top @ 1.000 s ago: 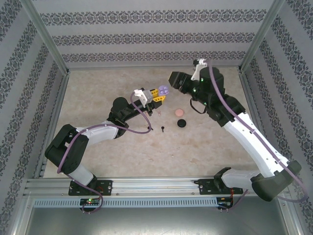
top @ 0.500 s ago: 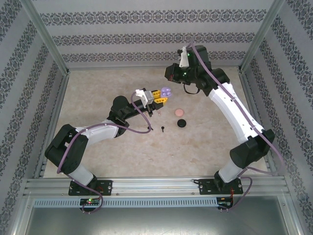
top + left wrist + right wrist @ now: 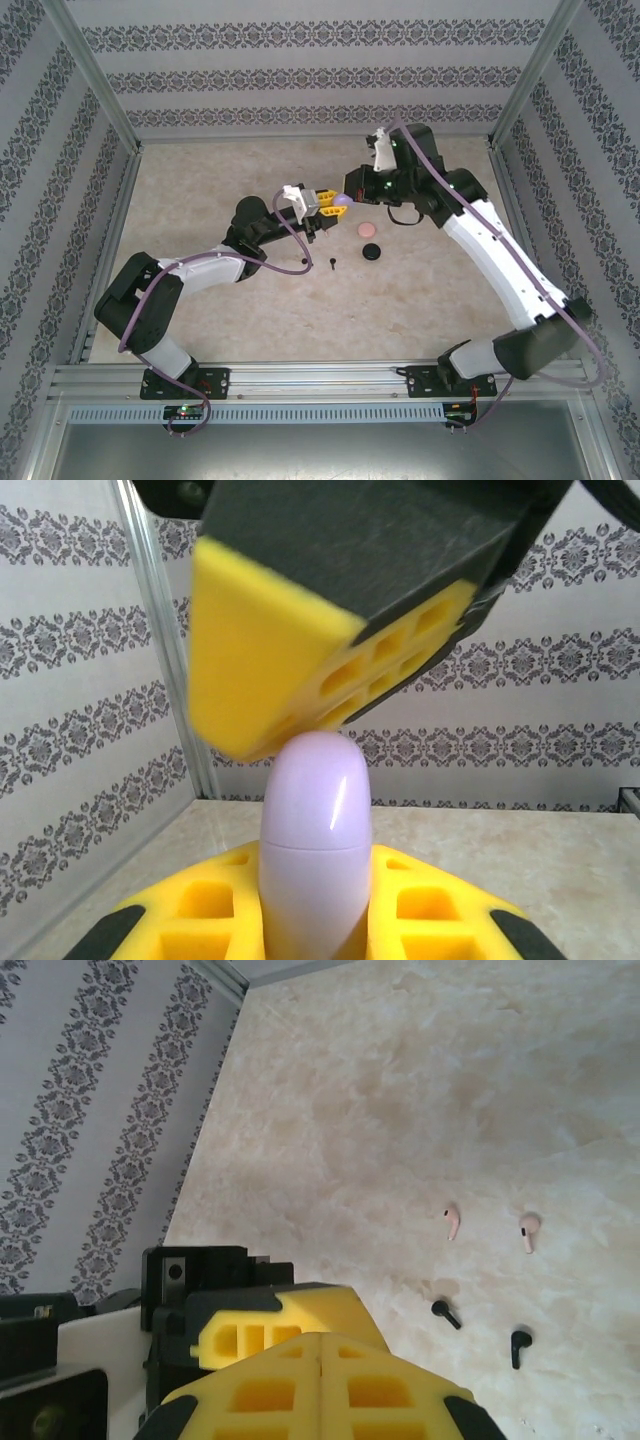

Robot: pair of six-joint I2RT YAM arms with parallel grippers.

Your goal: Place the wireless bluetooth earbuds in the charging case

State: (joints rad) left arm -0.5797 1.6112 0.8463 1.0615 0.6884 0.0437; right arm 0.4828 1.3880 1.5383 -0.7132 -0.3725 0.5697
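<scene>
I will set the light purple charging case down with my left gripper on the marble-look tabletop point(image 3: 237, 226) under its arm's black wrist joint.
My left gripper point(image 3: 328, 201) is shut on a light purple charging case point(image 3: 315, 845), held upright and closed, above the table. My right gripper point(image 3: 352, 189) is shut with its yellow pads point(image 3: 285, 1385) pressed together and nothing between them. Its tips point(image 3: 290, 660) sit against the top of the purple case. Two pale pink earbuds point(image 3: 452, 1222) point(image 3: 528, 1231) and two black earbuds point(image 3: 445, 1313) point(image 3: 519, 1346) lie loose on the table below. One black earbud point(image 3: 331, 263) also shows from above.
A pink round case point(image 3: 367, 229) and a black round case point(image 3: 372, 251) lie on the table just right of the grippers. Patterned walls and metal posts point(image 3: 108, 90) enclose the marble-look tabletop point(image 3: 420, 290).
My right gripper has shut and swung down and left onto the purple case. The case, open a second ago, now has its lid closed. The left gripper has shifted slightly right and lower.
</scene>
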